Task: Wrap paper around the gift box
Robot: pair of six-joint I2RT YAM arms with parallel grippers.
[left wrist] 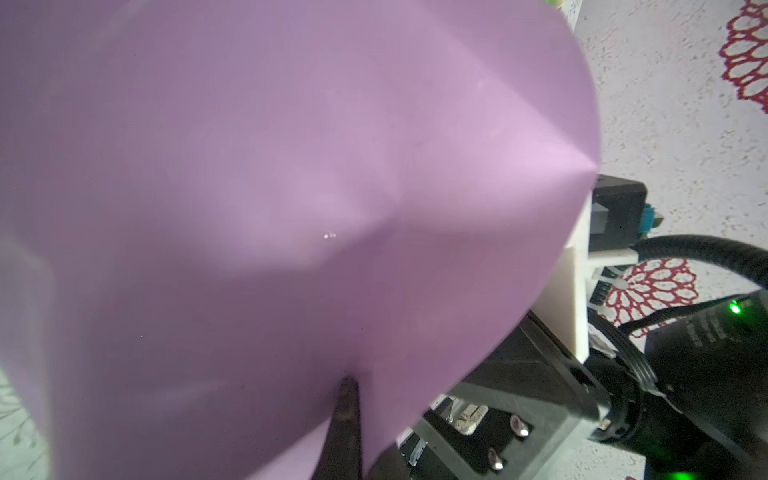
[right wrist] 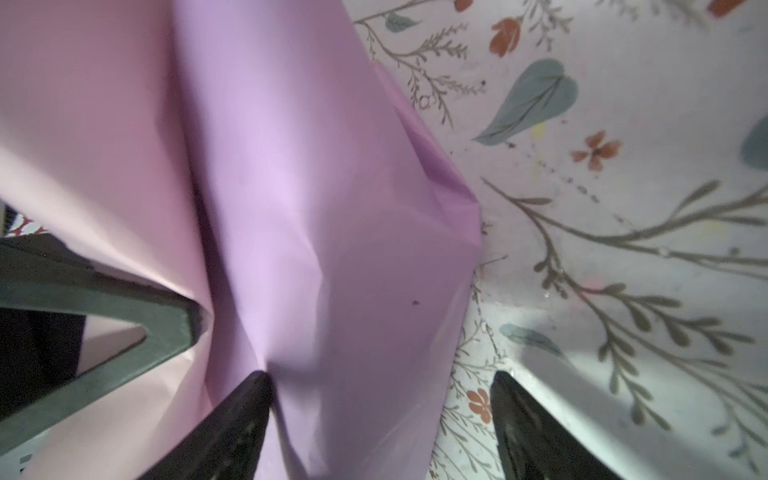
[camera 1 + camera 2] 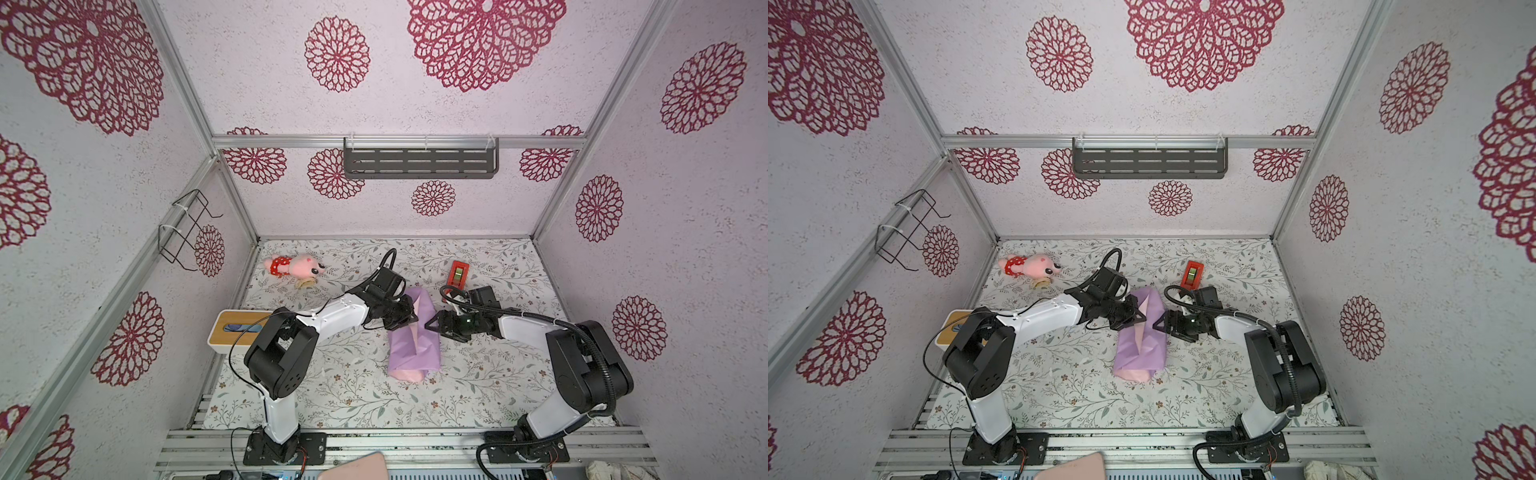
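Next, my left gripper releases the raised paper flap flat over the pale pink central fold of the lilac bundle [image 3: 420,325].
The paper [image 3: 411,349] [image 3: 1138,353] lies as a lilac bundle in the middle of the floral table, with pale pink showing at its near end and along a central fold. The gift box is hidden inside it. My left gripper [image 3: 410,318] [image 3: 1139,316] is shut on a raised flap of the paper at the bundle's far left; the lilac sheet [image 1: 291,166] fills the left wrist view around the dark jaw tip [image 1: 347,384]. My right gripper [image 3: 432,325] [image 3: 1160,325] [image 2: 380,374] is open at the bundle's right edge. One of its fingers touches the paper [image 2: 291,187] and the other is over the table.
A red tape dispenser [image 3: 458,272] stands behind the right gripper. A pink plush toy [image 3: 297,266] lies at the back left. A white tissue box with a wooden top [image 3: 237,328] sits at the left edge under the left arm. Walls enclose the table on three sides.
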